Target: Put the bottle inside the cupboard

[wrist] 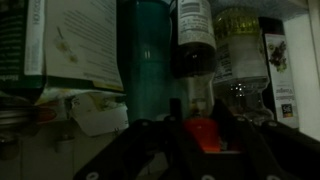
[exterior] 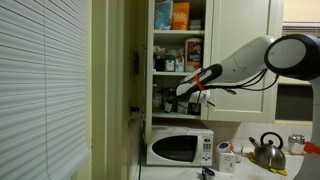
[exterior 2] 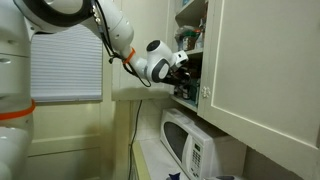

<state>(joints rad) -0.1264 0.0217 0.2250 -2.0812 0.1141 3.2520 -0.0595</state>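
I need to release the bottle on the lower cupboard shelf (exterior: 173, 110), between the teal container and the glass jar.
My gripper (exterior: 187, 92) reaches into the tall white cupboard (exterior: 150, 60) at its lower shelf; it also shows at the open cupboard (exterior 2: 196, 40) in an exterior view (exterior 2: 183, 62). In the wrist view the dark fingers (wrist: 198, 125) close around a small object that glows reddish-orange, which I take for the bottle (wrist: 200, 135); most of it is hidden in shadow. Right ahead on the shelf stands a teal container (wrist: 145, 55), and the bottle with its reddish-orange cap (wrist: 193, 40) is held in my gripper.
A white microwave (exterior: 180, 148) stands on the counter below the cupboard and shows in both exterior views (exterior 2: 190, 150). A kettle (exterior: 266, 150) sits to its side. The cupboard door (exterior 2: 265, 70) hangs open. Window blinds (exterior: 40, 90) fill one side.
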